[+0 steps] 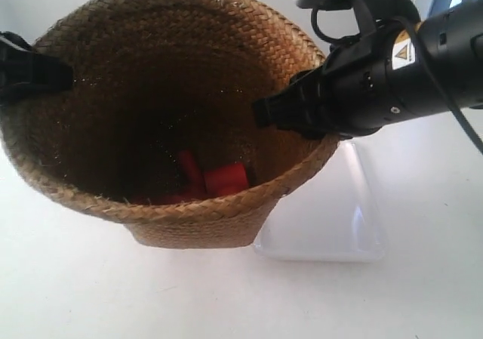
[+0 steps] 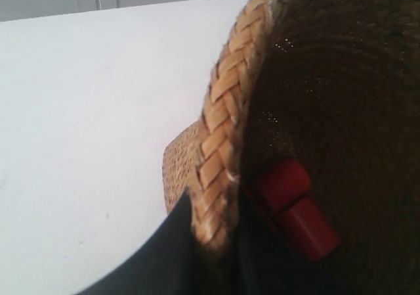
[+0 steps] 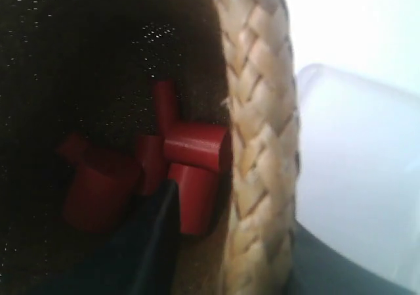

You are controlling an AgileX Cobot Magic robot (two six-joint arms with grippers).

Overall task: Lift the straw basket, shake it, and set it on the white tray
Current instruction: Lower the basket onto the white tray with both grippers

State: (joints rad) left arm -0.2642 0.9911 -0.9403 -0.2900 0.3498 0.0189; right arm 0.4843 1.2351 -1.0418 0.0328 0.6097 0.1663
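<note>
I will release the straw basket from my left gripper, its base on the middle of the white tray (image 1: 313, 203).
The straw basket (image 1: 113, 75) fills the exterior view, tilted toward the camera and held off the table, with red plastic pieces (image 1: 225, 179) at its bottom. The arm at the exterior view's right has its gripper (image 1: 283, 112) open around the rim. The arm at the exterior view's left grips the opposite rim (image 1: 45, 75). In the left wrist view my left gripper (image 2: 213, 242) is shut on the braided rim (image 2: 223, 131). My right gripper (image 3: 230, 242) is open around the rim (image 3: 259, 131). The white tray (image 1: 339, 218) lies on the table beside the basket's base.
White tabletop (image 1: 75, 278) lies all round. Red pieces (image 3: 190, 157) show inside the basket in both wrist views (image 2: 292, 206). A black cable (image 1: 453, 105) hangs from the arm at the exterior view's right.
</note>
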